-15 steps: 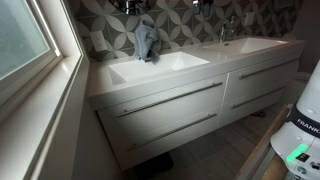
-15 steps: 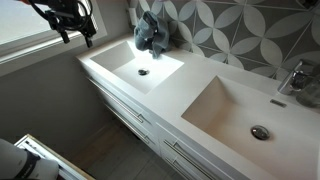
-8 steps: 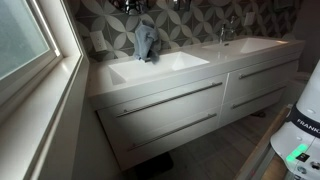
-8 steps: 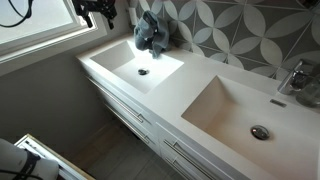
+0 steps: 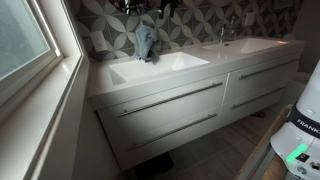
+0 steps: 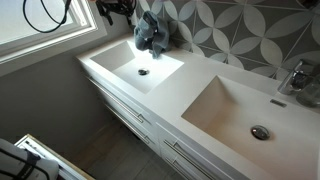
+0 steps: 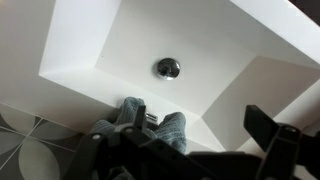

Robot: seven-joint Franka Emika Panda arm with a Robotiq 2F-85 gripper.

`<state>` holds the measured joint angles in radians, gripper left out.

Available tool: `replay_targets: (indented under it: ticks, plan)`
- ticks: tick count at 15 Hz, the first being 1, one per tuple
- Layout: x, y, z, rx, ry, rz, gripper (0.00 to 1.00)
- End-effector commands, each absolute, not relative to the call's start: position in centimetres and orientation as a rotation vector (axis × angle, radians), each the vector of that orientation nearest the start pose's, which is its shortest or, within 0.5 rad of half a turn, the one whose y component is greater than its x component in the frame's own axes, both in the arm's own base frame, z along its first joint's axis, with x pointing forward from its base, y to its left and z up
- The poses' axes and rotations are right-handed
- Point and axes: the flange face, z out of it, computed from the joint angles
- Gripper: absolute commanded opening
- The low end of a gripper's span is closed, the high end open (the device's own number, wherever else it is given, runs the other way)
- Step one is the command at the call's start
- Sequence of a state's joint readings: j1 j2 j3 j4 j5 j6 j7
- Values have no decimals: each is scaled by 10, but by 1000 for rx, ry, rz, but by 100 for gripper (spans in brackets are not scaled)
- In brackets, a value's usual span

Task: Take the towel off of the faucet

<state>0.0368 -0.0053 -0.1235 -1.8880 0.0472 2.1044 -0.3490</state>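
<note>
The top of the blue-grey towel (image 5: 146, 27), where it hangs over the faucet behind the sink, will be gripped by my gripper.
A blue-grey towel (image 5: 146, 42) hangs over the faucet at the back of the left sink (image 5: 160, 66), against the patterned tile wall. It also shows in an exterior view (image 6: 150, 33), behind the basin (image 6: 138, 65). My gripper (image 6: 115, 10) hovers up high beside the towel, near the top edge of both exterior views (image 5: 135, 6). In the wrist view the gripper (image 7: 200, 118) is open and empty, its dark fingers spread wide above the towel (image 7: 172, 130) and the basin's drain (image 7: 168, 68). The faucet itself is hidden under the towel.
A second sink (image 6: 245, 110) with a bare chrome faucet (image 6: 295, 78) lies further along the white vanity. Drawers with long handles (image 5: 170, 105) fill the front. A window and its sill (image 5: 25, 50) are at one side. The tiled wall (image 6: 230, 30) stands close behind.
My gripper has moved from over the window side across toward the towel, and now hovers right next to it. The towel has not moved.
</note>
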Motion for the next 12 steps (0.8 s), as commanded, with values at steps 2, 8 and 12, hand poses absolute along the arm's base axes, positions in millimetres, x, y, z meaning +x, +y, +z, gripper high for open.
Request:
replay_targets:
  ticks: [2,8,12]
  plan:
    - [613,-45,512,-3067,-435,-477,100]
    - [610,-45,507,-3093,-424,-450,100]
    - [618,-45,505,-3090,-405,-478,100]
